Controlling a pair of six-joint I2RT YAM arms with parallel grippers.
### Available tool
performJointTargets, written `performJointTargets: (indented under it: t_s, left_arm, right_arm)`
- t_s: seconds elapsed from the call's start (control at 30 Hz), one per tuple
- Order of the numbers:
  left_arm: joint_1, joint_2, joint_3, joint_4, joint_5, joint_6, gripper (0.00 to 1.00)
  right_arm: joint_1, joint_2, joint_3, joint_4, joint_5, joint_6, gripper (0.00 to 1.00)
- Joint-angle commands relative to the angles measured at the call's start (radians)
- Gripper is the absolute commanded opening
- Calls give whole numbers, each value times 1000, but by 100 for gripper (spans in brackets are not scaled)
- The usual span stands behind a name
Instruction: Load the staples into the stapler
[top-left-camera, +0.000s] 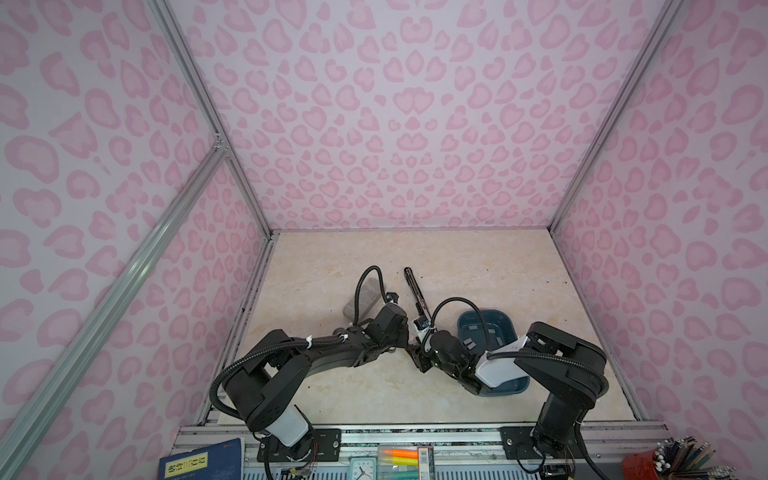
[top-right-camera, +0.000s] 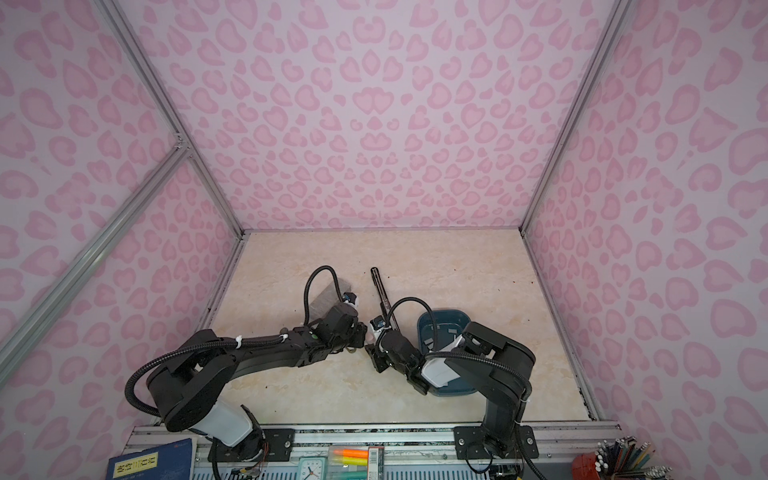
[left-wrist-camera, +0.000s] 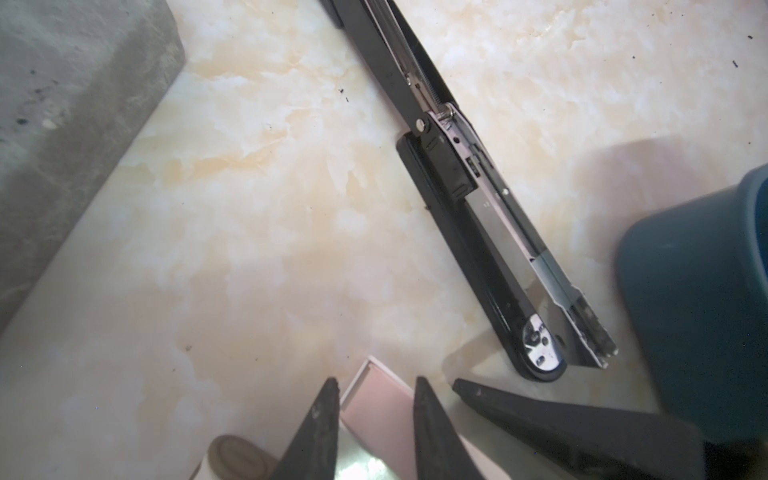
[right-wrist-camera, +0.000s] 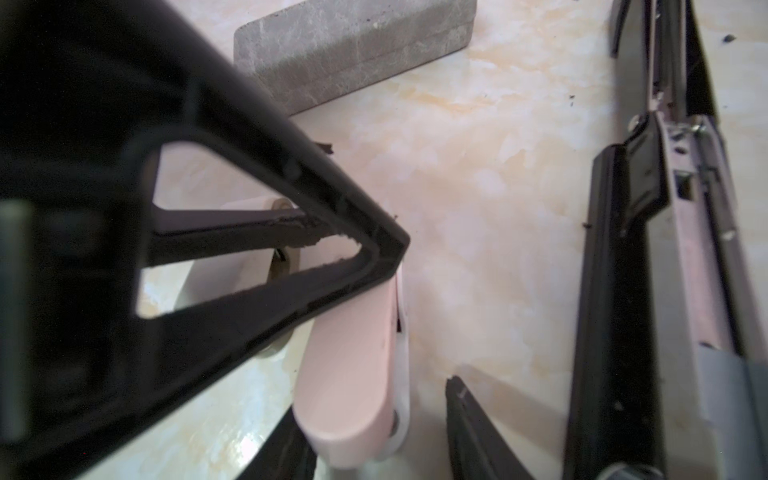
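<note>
The pink and white object's rounded end sits off-centre in my right gripper's fingers, so I need to back off, centre the fingers and take the object farther (right-wrist-camera: 356, 344) along.
The black stapler (top-left-camera: 413, 286) (top-right-camera: 380, 286) lies opened flat on the table, its metal channel (left-wrist-camera: 478, 199) (right-wrist-camera: 685, 270) facing up. Several grey staples (top-left-camera: 469, 343) (top-right-camera: 451, 328) lie in the blue tray (top-left-camera: 505, 316) (top-right-camera: 467, 318). A pink and white object (left-wrist-camera: 382, 407) (right-wrist-camera: 353, 365) rests on the table beside the stapler's front end. My left gripper (left-wrist-camera: 376, 382) (top-left-camera: 405, 343) stands over it with its jaws a little apart. My right gripper (right-wrist-camera: 370, 409) (top-left-camera: 417, 353) is open around the object's rounded end, with a gap at one finger (right-wrist-camera: 465, 415).
A big grey speckled block (top-left-camera: 363, 297) (left-wrist-camera: 62, 124) (right-wrist-camera: 353, 50) lies left of the stapler. The blue tray's wall (left-wrist-camera: 706, 311) stands close to the stapler's front end. The two grippers nearly touch. Pink walls enclose the table on three sides.
</note>
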Motion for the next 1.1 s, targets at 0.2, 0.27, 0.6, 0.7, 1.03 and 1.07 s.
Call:
performJointTargets:
  t_s: [0.2,0.27,0.6,0.7,1.03,1.07]
  left_arm:
    - [-5,-10,-11,-6,-11,3,33]
    - [-7,-12,-13,-6,-11,2,33]
    - [-16,8,-7,0,-8,14,29]
    - [-17,9,-7,-1,-11,19,29]
    - [-23,12,-25,13,-19,22,26]
    - [-23,15,-24,13,-18,22,26]
  right_arm:
    - [0,-65,-86,58,-14,-5,59]
    - [0,-83,-110,92,-25,-8,59]
    - [-1,-199,-205,180,-36,-39,47]
    - [0,-201,-199,175,-22,-38,43]
    - [-8,-133,-90,106,-18,-30,36]
    - [-9,-130,-86,98,-18,-29,36]
